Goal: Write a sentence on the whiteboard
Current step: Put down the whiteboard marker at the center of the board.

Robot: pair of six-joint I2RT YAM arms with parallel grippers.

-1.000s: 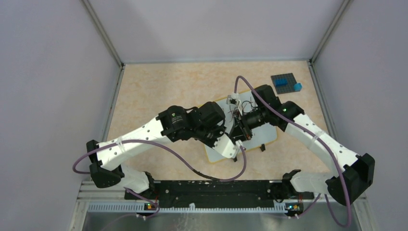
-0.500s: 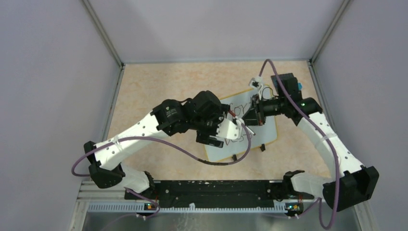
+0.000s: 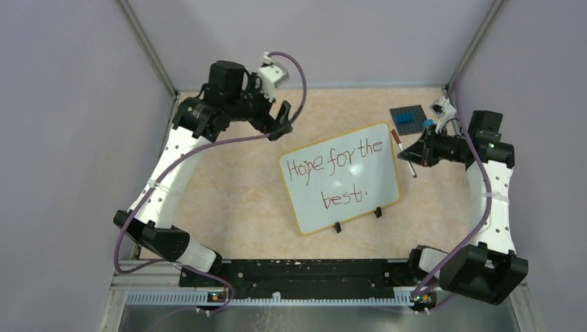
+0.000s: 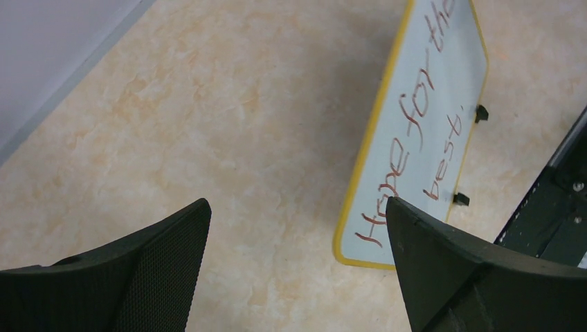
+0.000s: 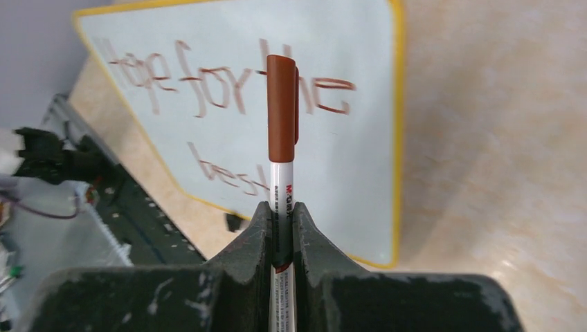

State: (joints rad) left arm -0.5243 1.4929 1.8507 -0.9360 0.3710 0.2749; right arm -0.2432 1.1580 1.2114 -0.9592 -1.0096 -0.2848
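Observation:
Next, I let go of the capped brown marker with my right gripper on the bare table (image 3: 421,194) beside the whiteboard, nearer than the studded plate.
The whiteboard (image 3: 360,200) lies tilted at mid-table, white with a yellow rim and two black feet. The sentence (image 3: 335,163) on it reads "Hope for the best." in reddish-brown, on two lines. My right gripper (image 3: 410,151) hovers just off the board's right edge, shut on a capped brown marker (image 3: 396,137). The right wrist view shows the marker (image 5: 281,104) upright between the fingers of the right gripper (image 5: 281,207), with the whiteboard (image 5: 346,173) and the sentence (image 5: 208,90) behind it. My left gripper (image 3: 275,116) is raised at the back left, open and empty. In its wrist view, the left gripper (image 4: 297,204) looks down on bare table beside the whiteboard (image 4: 453,76).
A dark grey studded plate (image 3: 405,116) with blue bricks (image 3: 428,124) sits at the back right, close to the right gripper. Grey walls enclose the table on three sides. The black base rail (image 3: 304,273) runs along the near edge.
Both arms have drawn back from over the board, the left up to the back left and the right to the right with the marker. The left jaws have opened. The writing is uncovered.

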